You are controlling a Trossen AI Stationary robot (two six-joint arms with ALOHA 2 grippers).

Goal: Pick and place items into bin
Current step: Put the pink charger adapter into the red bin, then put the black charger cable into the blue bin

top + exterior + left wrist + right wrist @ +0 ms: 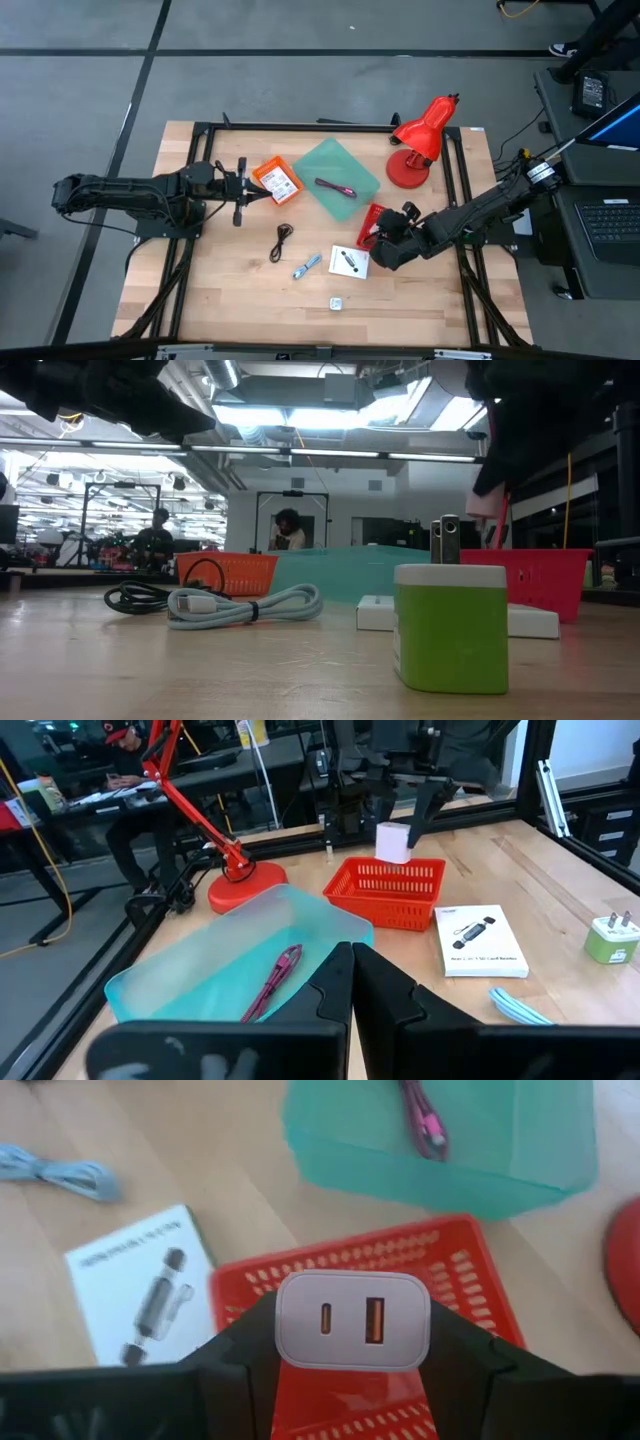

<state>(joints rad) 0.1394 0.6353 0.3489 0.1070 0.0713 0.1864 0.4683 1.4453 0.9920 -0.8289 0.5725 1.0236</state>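
The robot's right gripper should release the pink charger block inside the red basket [380, 220] [433, 1296], toward the end of the basket near the red desk lamp.
My right gripper [352, 1342] is shut on a pink charger block [352, 1320] with two ports, hanging over the red basket [380, 1270] at the table's right. The teal bin [335, 172] sits mid-table with a maroon cable [335, 187] lying in it. My left gripper [350, 995] waits shut at the left, beside the orange basket [277, 180]. On the wood lie a black cable [282, 240], a pale blue cable [306, 266], a white printed box [349, 262] and a small green-and-white plug [336, 302]. My right gripper pinches the pink charger block by two opposite sides [284, 1320] between its two fingers, the port face turned back toward the wrist. The fingers [428, 800] slant down from the table's right side. The block hangs clear above the red basket [388, 890].
A red desk lamp [420, 140] stands at the far right, its base close behind the red basket. Black frame rails [300, 126] run along the table's far edge and sides. Bare wood shows at the near left of the table. People sit in the room beyond.
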